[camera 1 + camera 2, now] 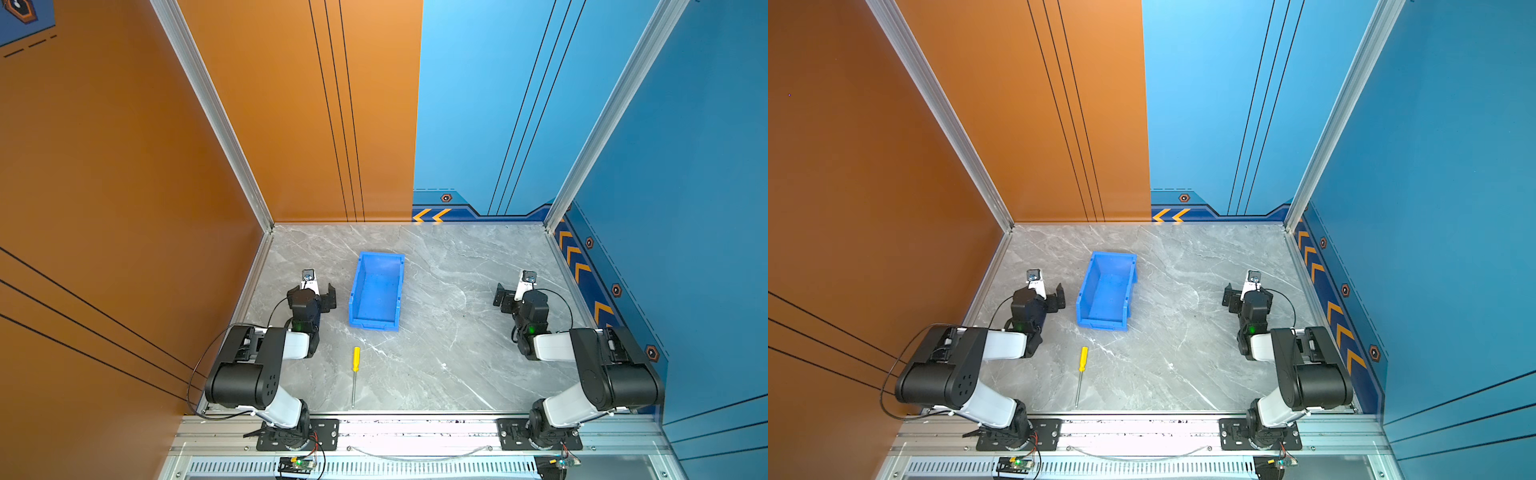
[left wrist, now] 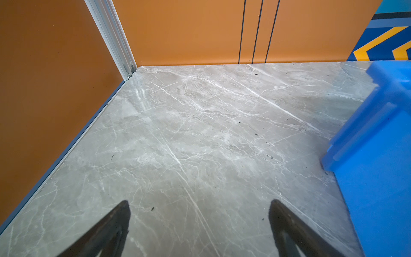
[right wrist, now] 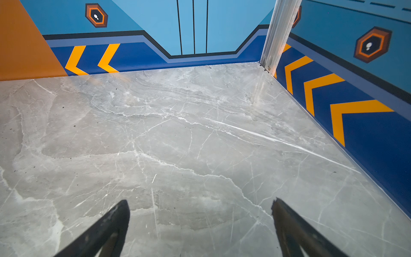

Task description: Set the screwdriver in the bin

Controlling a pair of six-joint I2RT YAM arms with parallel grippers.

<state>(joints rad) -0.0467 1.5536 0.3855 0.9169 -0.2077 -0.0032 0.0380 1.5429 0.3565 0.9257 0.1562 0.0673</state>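
Observation:
The screwdriver has the middle of its yellow handle (image 1: pixel 356 360), the part pointing toward the blue bin, as the place my left gripper should go to next and close on.
The screwdriver (image 1: pixel 354 376) (image 1: pixel 1080 378) lies flat on the grey marble table, near the front edge, with its yellow handle pointing toward the bin. The blue bin (image 1: pixel 356 286) (image 1: pixel 1106 291) stands empty just beyond it, lowered lip facing the front. My left gripper (image 1: pixel 320 293) (image 1: pixel 1050 295) (image 2: pixel 200 203) hovers just left of the bin, open and empty; the left wrist view shows the bin's outer wall (image 2: pixel 378 155) beside it. My right gripper (image 1: pixel 513 293) (image 1: pixel 1237 295) (image 3: pixel 201 201) is far to the right, open over bare table. Neither wrist view shows the screwdriver.
Orange wall panels close the left side and left half of the back, and blue ones the right side and right half of the back, with aluminium posts (image 1: pixel 266 216) (image 1: pixel 552 216) at the rear corners. Both arm bases (image 1: pixel 297 434) (image 1: pixel 540 434) sit on the front rail.

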